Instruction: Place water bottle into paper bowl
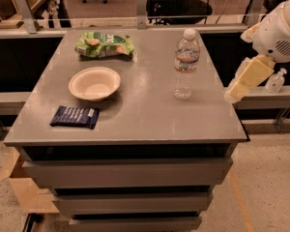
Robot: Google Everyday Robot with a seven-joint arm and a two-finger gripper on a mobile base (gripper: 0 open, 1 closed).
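The robot's gripper will close on the upper half of the water bottle (186, 54), just under the bottle's white cap.
The water bottle (185, 64) stands upright on the right half of the grey table (150, 115); it is clear and ribbed, with a white cap and a label band. The paper bowl (94, 83) sits empty on the left half, about a hand-span to the left of the bottle. My gripper (232, 94), cream-coloured under the white arm housing (280, 30), hangs just past the table's right edge, to the right of the bottle and apart from it.
A green snack bag (104, 45) lies at the back left of the table. A dark blue packet (75, 116) lies at the front left. A small pump-top dispenser (275, 80) stands on the ledge at right. A cardboard box (19, 187) sits on the floor at the lower left.
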